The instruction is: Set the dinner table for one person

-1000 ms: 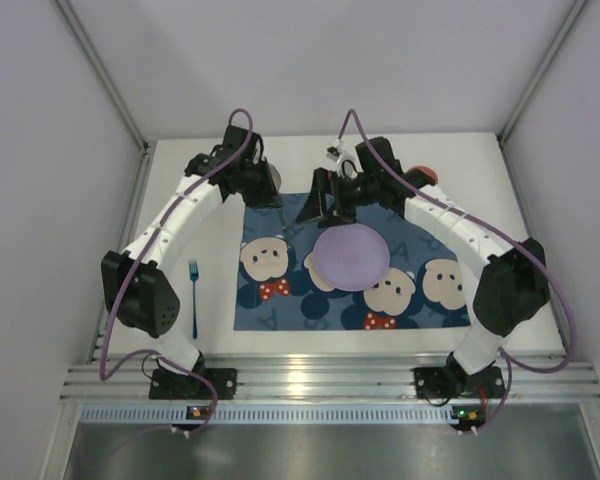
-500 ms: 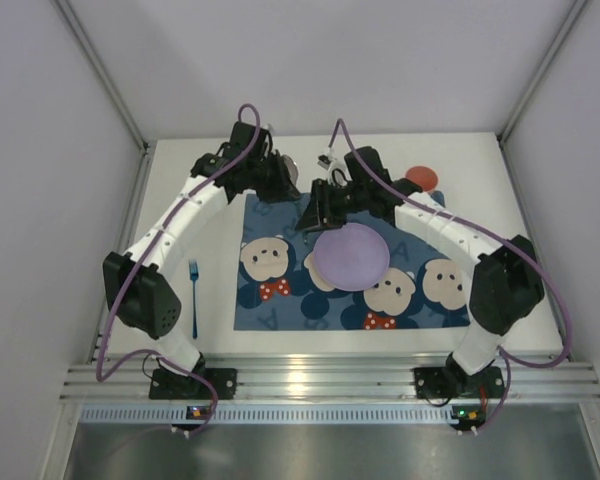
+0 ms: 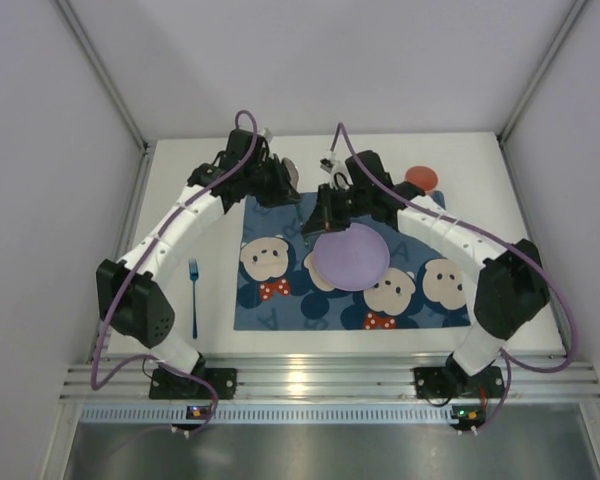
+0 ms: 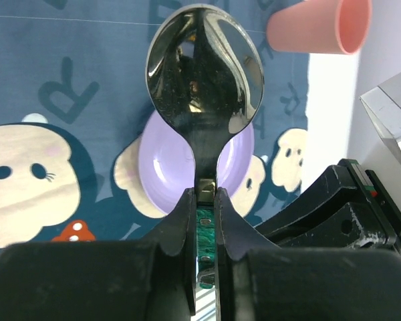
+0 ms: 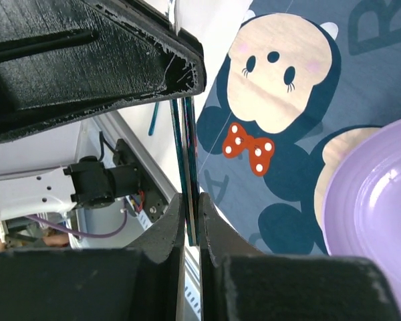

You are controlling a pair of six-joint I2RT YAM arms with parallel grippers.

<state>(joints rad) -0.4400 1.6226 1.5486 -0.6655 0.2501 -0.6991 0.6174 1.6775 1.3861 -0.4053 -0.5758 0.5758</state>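
Next, I set the spoon down with my right gripper between the bear faces on the pink cup's side (image 3: 415, 264) of the lilac plate.
A metal spoon (image 4: 204, 73) with a green handle hangs in the air over the back of the blue bear placemat (image 3: 280, 300). My left gripper (image 4: 204, 194) is shut on it just below the bowl. The thin handle (image 5: 186, 147) runs on into my right gripper (image 5: 191, 197), which is shut on its end. In the top view the two grippers, left (image 3: 283, 190) and right (image 3: 313, 225), meet above the mat. Below them, a lilac plate (image 3: 350, 257) lies on the mat. The white dinner table (image 3: 480, 170) carries everything.
A blue fork (image 3: 193, 295) lies on the bare table left of the placemat. A pink cup (image 4: 317, 27) stands upright at the mat's far right corner, beside my right arm. White walls and metal rails surround the table.
My right gripper was open a second ago and has shut on the spoon's handle. The left arm has carried the spoon right, towards it.
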